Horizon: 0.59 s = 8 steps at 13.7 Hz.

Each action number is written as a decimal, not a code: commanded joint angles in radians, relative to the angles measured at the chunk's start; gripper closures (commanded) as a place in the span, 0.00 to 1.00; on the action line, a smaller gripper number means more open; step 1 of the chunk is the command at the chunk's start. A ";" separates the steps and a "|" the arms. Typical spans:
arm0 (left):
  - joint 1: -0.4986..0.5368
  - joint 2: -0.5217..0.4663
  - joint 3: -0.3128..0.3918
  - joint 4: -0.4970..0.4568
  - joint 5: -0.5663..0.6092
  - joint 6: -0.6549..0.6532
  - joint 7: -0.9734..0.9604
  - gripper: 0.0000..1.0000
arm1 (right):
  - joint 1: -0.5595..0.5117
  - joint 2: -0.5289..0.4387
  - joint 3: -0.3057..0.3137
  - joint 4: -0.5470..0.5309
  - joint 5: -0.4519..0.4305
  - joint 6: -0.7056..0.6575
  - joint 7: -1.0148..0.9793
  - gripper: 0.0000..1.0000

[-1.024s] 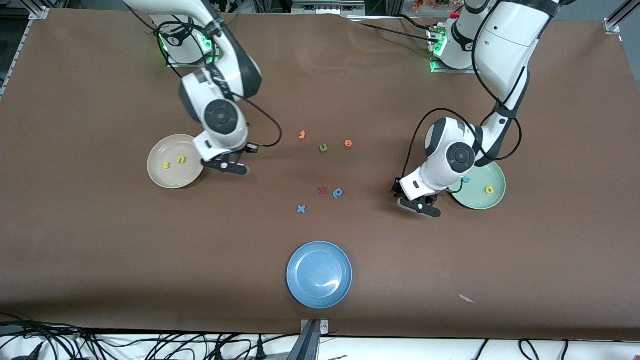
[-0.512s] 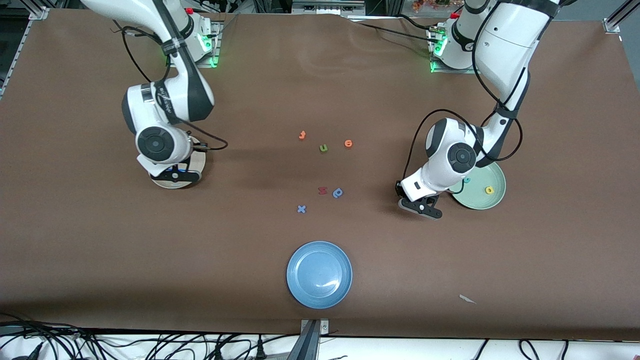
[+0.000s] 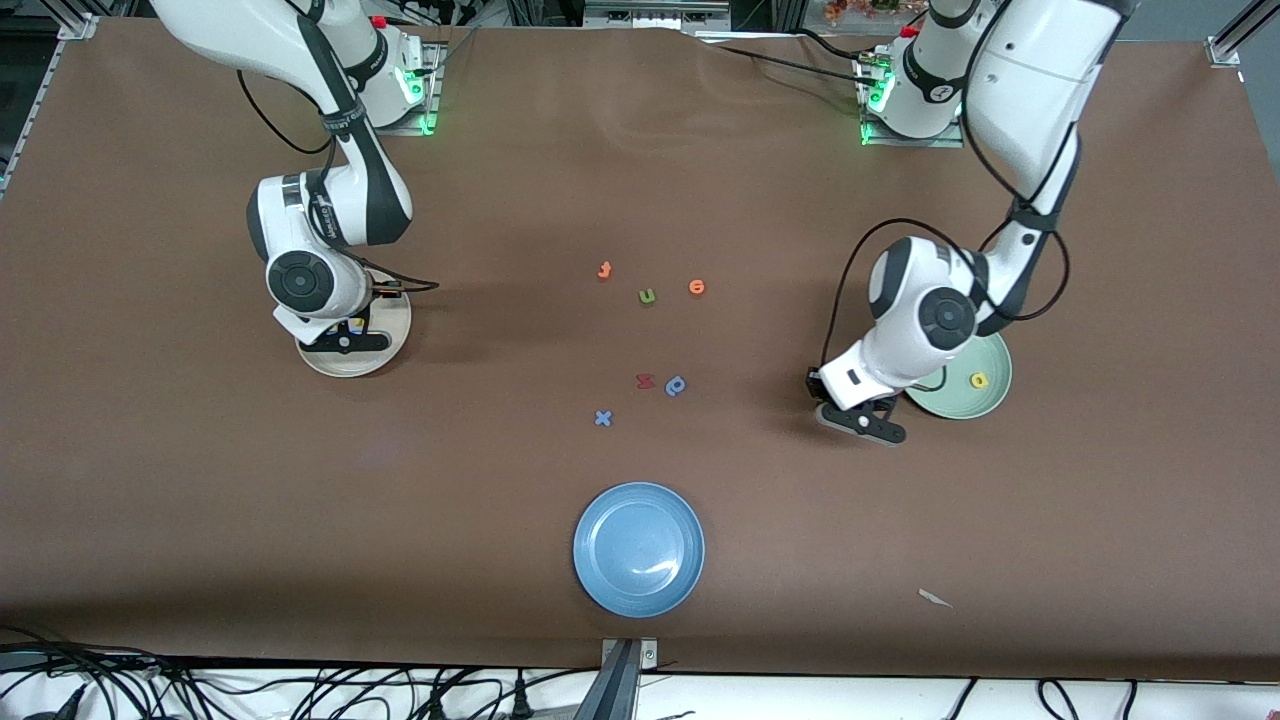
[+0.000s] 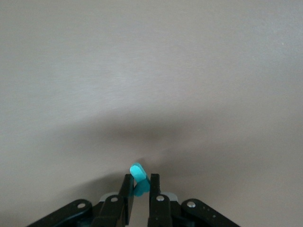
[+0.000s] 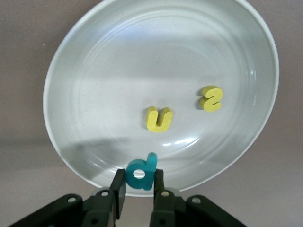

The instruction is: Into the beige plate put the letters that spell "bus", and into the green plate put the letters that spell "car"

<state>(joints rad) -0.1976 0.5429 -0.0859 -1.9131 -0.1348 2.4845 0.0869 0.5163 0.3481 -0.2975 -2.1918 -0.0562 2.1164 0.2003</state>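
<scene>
I need to use my left gripper to put the teal letter down in the green plate (image 3: 974, 348), between the yellow a and the plate's rim nearest my base.
My right gripper (image 3: 342, 342) hangs over the beige plate (image 3: 392, 332), shut on the teal b (image 5: 140, 173). In the right wrist view the gripper (image 5: 139, 178) is above the plate's (image 5: 142, 61) rim. A yellow u (image 5: 159, 119) and a yellow s (image 5: 211, 98) lie in the plate. My left gripper (image 3: 864, 421) is over bare table beside the green plate (image 3: 985, 400), toward the table's middle. It is shut (image 4: 138, 178) on a small teal letter (image 4: 137, 170) seen edge-on, so I cannot tell which letter. A yellow a (image 3: 979, 380) lies in the green plate, which the left arm partly covers.
Loose letters lie mid-table: an orange t (image 3: 604, 270), an olive u (image 3: 647, 296), an orange round letter (image 3: 697, 288), a red one (image 3: 645, 381), a dark blue p shape (image 3: 676, 385) and a blue x (image 3: 602, 418). A blue plate (image 3: 638, 548) sits nearest the front camera.
The right arm carried the teal b from beside the beige plate to over it. The left gripper closed on the teal letter and shifted slightly toward the green plate.
</scene>
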 commanded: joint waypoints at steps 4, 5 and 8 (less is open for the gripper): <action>0.118 -0.197 0.041 -0.056 0.093 -0.279 0.071 1.00 | -0.001 -0.078 -0.003 0.016 0.010 -0.019 -0.019 0.01; 0.142 -0.228 0.046 -0.099 0.095 -0.280 0.094 1.00 | -0.001 -0.104 -0.003 0.050 0.010 -0.059 -0.019 0.01; 0.196 -0.288 0.104 -0.178 0.122 -0.277 0.233 1.00 | -0.001 -0.126 -0.021 0.261 0.010 -0.299 -0.019 0.01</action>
<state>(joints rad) -0.0277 0.3215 -0.0108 -2.0117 -0.0428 2.2040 0.2329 0.5164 0.2469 -0.3037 -2.0574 -0.0561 1.9638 0.1993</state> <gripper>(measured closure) 0.824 0.009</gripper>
